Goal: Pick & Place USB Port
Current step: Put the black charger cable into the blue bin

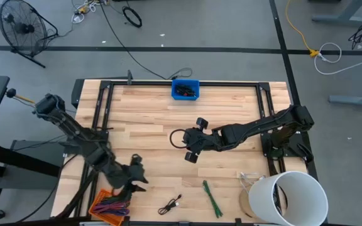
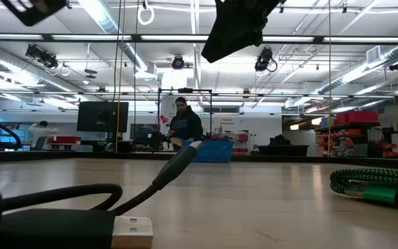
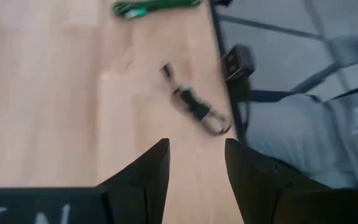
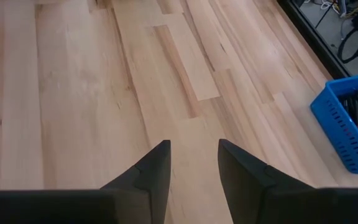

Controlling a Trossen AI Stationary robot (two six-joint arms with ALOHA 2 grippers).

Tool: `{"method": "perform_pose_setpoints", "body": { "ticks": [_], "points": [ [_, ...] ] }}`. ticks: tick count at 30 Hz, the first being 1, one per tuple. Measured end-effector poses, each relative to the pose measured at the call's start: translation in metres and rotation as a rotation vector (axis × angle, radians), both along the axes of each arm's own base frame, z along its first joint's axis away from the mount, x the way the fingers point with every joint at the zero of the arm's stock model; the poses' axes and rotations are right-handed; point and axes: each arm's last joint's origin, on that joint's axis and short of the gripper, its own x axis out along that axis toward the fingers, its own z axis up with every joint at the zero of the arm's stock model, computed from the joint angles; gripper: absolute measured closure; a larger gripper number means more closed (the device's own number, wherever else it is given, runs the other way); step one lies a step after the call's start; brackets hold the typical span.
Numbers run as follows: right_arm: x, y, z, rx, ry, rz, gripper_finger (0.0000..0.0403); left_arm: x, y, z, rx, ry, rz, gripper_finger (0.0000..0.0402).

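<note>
My left gripper is going to close on the looped end [image 1: 163, 210] [image 3: 214, 124] of the black USB cable, just behind the strap and away from the cable's plugs.
A short black USB cable [image 1: 170, 204] lies flat on the wooden table near its front edge; its metal plug [image 2: 131, 232] fills the foreground of the low view. My left gripper [image 1: 140, 179] hovers above the table just left of and behind the cable, open, with nothing between its fingers [image 3: 196, 146]; the cable [image 3: 194, 107] lies ahead of them. My right gripper [image 1: 186, 145] hangs over the middle of the table, open and empty [image 4: 193, 146], above bare wood.
An orange basket [image 1: 109, 207] of cables stands at the front left corner. A green cable [image 1: 211, 198] lies right of the USB cable. A blue bin [image 1: 185, 90] sits at the far edge and a white bucket [image 1: 288, 198] at the front right. A person [image 2: 184, 124] stands beyond the table.
</note>
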Motion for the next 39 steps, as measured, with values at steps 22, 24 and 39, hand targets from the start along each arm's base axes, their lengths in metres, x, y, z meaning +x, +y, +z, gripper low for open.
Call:
{"method": "perform_pose_setpoints", "body": {
  "ticks": [22, 24, 39],
  "points": [
    [0.0, 0.0, 0.0, -0.003, 0.006, 0.002, 0.0269, 0.085, -0.037, -0.102, -0.286, 0.255, -0.117, 0.0234],
    [0.0, 0.0, 0.0, -0.003, 0.006, 0.002, 0.0269, 0.091, -0.042, -0.101, -0.303, 0.258, -0.138, 0.0234],
    [0.0, 0.0, 0.0, 0.003, 0.008, 0.008, 0.0269, 0.094, -0.061, -0.096, -0.365, 0.301, -0.231, 0.0234]
  ]
}}
